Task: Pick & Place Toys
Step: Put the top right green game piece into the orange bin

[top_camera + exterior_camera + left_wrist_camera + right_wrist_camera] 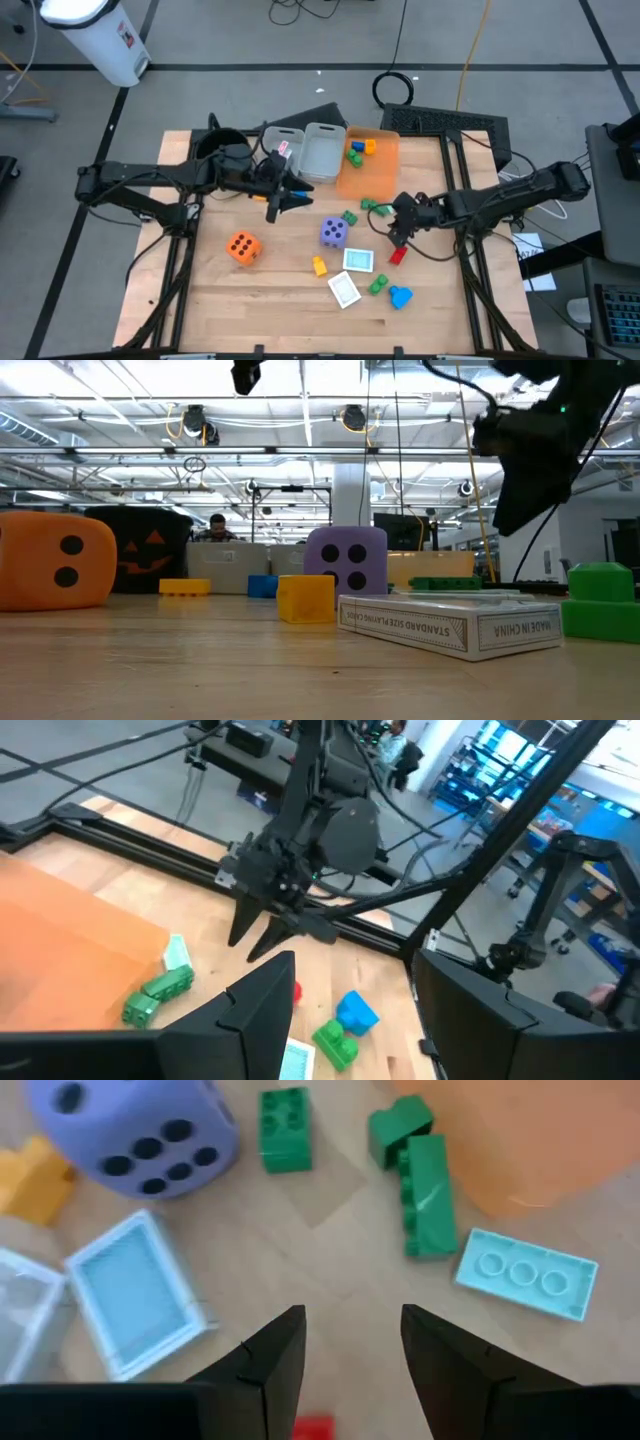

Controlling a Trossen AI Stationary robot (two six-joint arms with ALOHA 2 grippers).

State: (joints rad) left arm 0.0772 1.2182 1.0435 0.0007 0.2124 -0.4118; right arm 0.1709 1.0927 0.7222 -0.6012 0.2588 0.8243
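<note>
The loose end [387, 210] [431, 1240] of the long green block, away from the short green block beside the orange bin, will be gripped by my right gripper.
The toys lie loose on the wooden table [220, 300]: an orange die [243, 247], a purple die [334, 233], a yellow block [319, 266], a teal card [358, 260] box, a white card [344, 290] box, green blocks [425, 1190], a pale teal block [527, 1273], a blue block [400, 296] and a red block [397, 256]. My right gripper [352, 1315] hangs open above the table, tipped downward, with the red block [313, 1428] just beneath its fingers. My left gripper [283, 205] is open and empty, held high near the bins.
A grey bin [318, 152] and an orange bin [368, 160] stand side by side at the table's far edge; the orange one holds a few blocks. A black pot [222, 150] sits at the far left. The near left part of the table is bare wood.
</note>
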